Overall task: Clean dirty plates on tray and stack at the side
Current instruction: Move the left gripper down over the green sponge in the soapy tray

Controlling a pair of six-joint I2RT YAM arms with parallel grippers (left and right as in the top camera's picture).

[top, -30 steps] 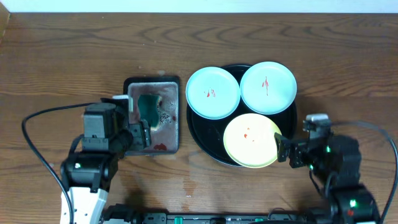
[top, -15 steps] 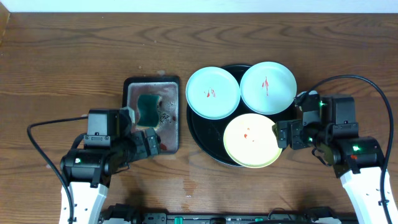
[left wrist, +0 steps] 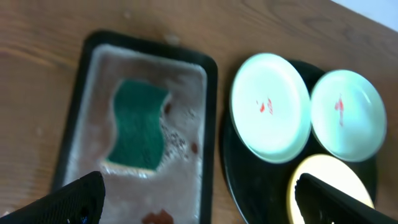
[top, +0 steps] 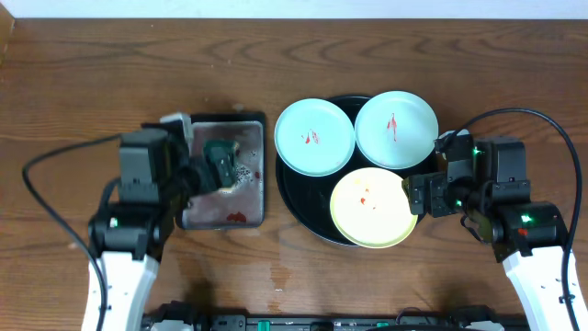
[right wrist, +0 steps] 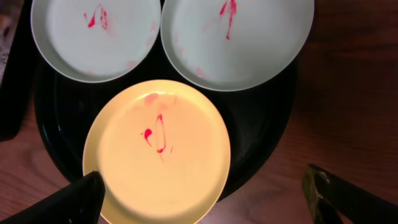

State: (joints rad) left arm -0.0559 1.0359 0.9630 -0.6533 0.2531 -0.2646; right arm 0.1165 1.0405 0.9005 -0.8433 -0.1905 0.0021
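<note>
The robot's left gripper will next close on the middle of the green sponge (top: pixel 221 165) (left wrist: pixel 138 124) in the metal pan, because the plates have red smears on them.
Three plates lie on the round black tray (top: pixel 299 198): a mint one at the left (top: pixel 314 137), a mint one at the right (top: pixel 396 129) and a yellow one in front (top: pixel 370 208). All carry red smears, clear in the right wrist view on the yellow plate (right wrist: pixel 158 149) and both mint plates (right wrist: pixel 96 34) (right wrist: pixel 236 37). My right gripper (top: pixel 418 195) (right wrist: pixel 205 202) hangs open at the yellow plate's right edge, holding nothing. My left gripper (top: pixel 208 176) (left wrist: pixel 199 199) is open and empty above the metal pan.
The rectangular metal pan (top: pixel 253 198) (left wrist: pixel 87 112) left of the tray holds a green sponge (left wrist: pixel 138 132), foam and red stains. Bare wood tabletop (top: pixel 110 83) surrounds everything. Cables trail from both arms near the front edge.
My left arm has swung forward over the pan toward the sponge and its jaws have spread wider. My right arm rose to the tray's right side, then held still.
</note>
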